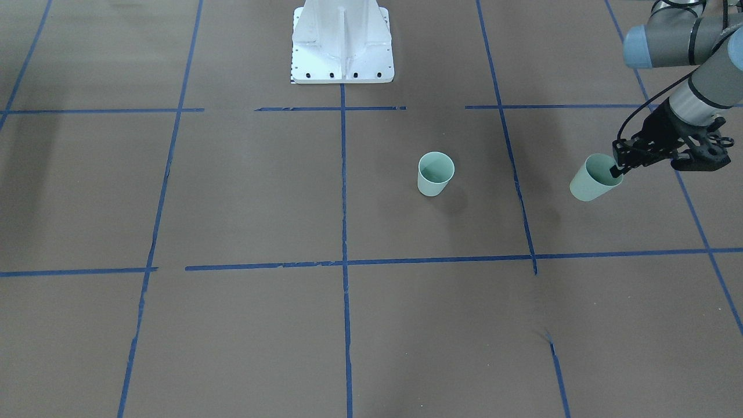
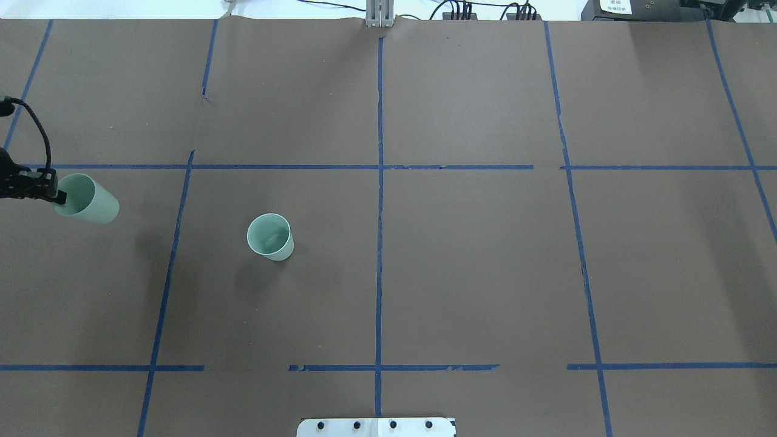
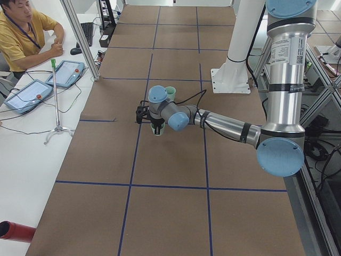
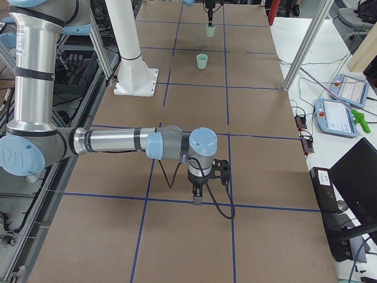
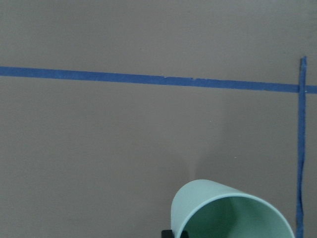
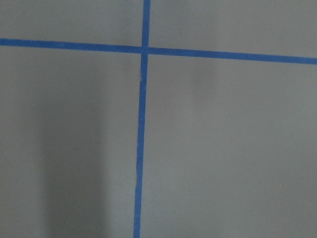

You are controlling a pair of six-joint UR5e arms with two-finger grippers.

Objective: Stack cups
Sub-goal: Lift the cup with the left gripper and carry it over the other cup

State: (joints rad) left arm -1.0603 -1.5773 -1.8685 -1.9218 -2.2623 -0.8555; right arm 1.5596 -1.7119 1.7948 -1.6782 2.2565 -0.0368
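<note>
The robot's left gripper should release the held cup inside the standing mint-green cup (image 1: 436, 167), nested through that cup's open rim.
One pale mint-green cup (image 1: 435, 174) stands upright on the brown table, rim up; it also shows in the overhead view (image 2: 270, 237). My left gripper (image 1: 616, 170) is shut on the rim of the second cup (image 1: 592, 181), one finger inside it, and holds it upright above the table, well to my left of the standing cup. The overhead view shows that gripper (image 2: 59, 197) and the held cup (image 2: 91, 201) at the left edge. The left wrist view shows the held cup (image 5: 228, 213) from above. My right gripper (image 4: 197, 197) shows only in the exterior right view, over bare table; I cannot tell whether it is open.
The white robot base (image 1: 342, 40) stands at the table's robot side. Blue tape lines (image 2: 379, 200) divide the brown table surface. An operator (image 3: 26, 32) sits beside teach pendants (image 3: 66, 72) off the table's far side. A metal frame post (image 3: 80, 37) stands at that edge.
</note>
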